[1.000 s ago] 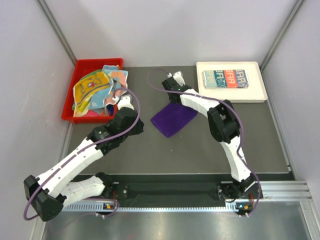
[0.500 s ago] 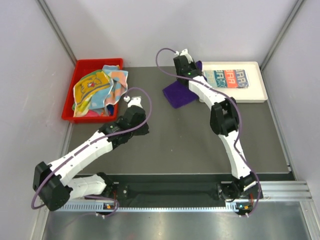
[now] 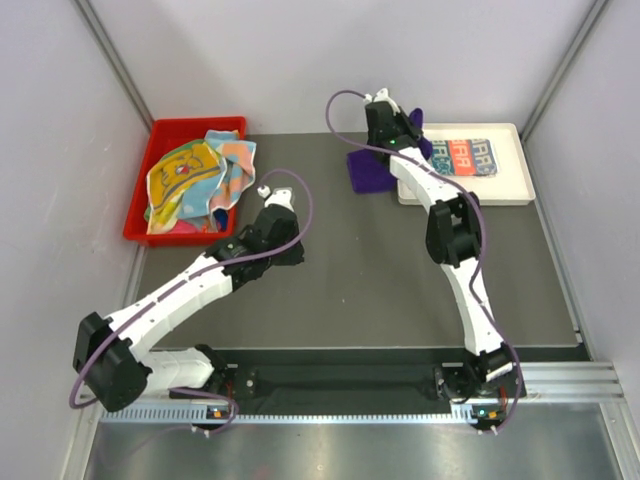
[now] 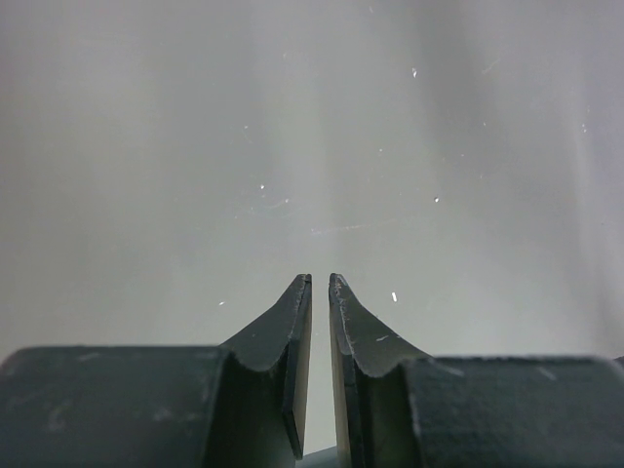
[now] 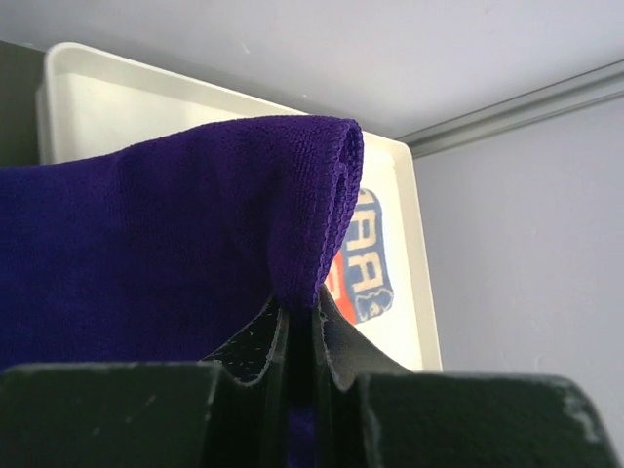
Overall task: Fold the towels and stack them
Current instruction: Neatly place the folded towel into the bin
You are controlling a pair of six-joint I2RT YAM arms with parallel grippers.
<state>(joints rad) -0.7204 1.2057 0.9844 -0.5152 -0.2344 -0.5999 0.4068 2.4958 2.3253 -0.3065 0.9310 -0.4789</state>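
The robot's right gripper will release the purple towel, now held up at the tray's edge, on top of the folded lettered towel (image 3: 448, 156) in the white tray.
My right gripper (image 3: 404, 138) (image 5: 307, 307) is shut on a fold of the plain purple towel (image 3: 368, 171) (image 5: 175, 224). It holds the towel up at the left edge of the white tray (image 3: 512, 190) (image 5: 146, 107), and the cloth hangs down onto the mat. A folded teal, orange and white lettered towel (image 3: 466, 157) (image 5: 375, 263) lies in that tray. My left gripper (image 3: 287, 254) (image 4: 320, 278) hovers over the bare dark mat with its jaws nearly together, only a thin slit between them and nothing in it. Several more towels (image 3: 195, 178) are heaped in the bin.
The red plastic bin (image 3: 165, 130) stands at the back left against the wall. Grey walls close in the back and both sides. The dark mat (image 3: 380, 290) covers the middle of the table.
My right gripper has carried the purple towel off the mat's middle, back and to the right, up to the tray's left edge. The left arm has swung rightward over the mat.
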